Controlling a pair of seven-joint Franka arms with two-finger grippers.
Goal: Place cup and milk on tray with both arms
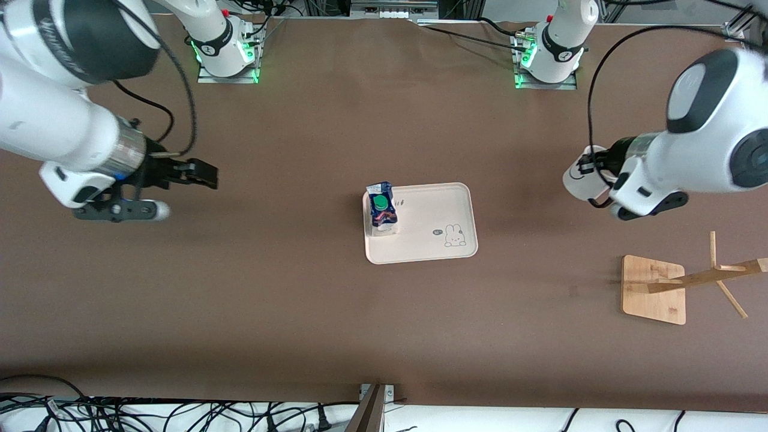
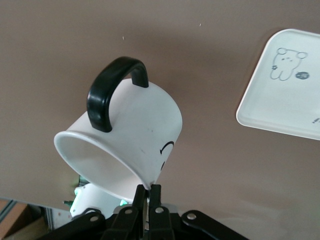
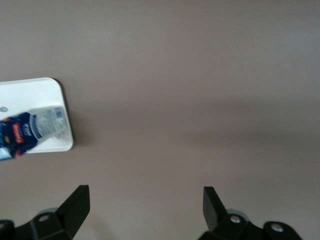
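Observation:
Next, I set the white cup down with my left gripper on the cream tray [image 1: 455, 222] [image 2: 282, 87], by the ears of the rabbit drawing.
The milk [image 1: 383, 207] stands upright on the cream tray [image 1: 432, 210], at the tray's end toward the right arm. My left gripper [image 1: 602, 180] is shut on the rim of the white cup [image 1: 581, 179] and holds it tilted in the air over bare table, toward the left arm's end from the tray. In the left wrist view the fingers [image 2: 156, 196] pinch the rim of the cup [image 2: 130, 140], and the tray [image 2: 285, 100] lies apart from it. My right gripper [image 1: 180, 192] is open and empty over bare table. The right wrist view [image 3: 145, 200] shows the milk [image 3: 30, 131] on the tray [image 3: 35, 92].
A wooden stand with a flat base [image 1: 654, 288] and slanted pegs stands near the left arm's end, nearer the front camera than the cup. Cables lie along the table's front edge [image 1: 180, 414].

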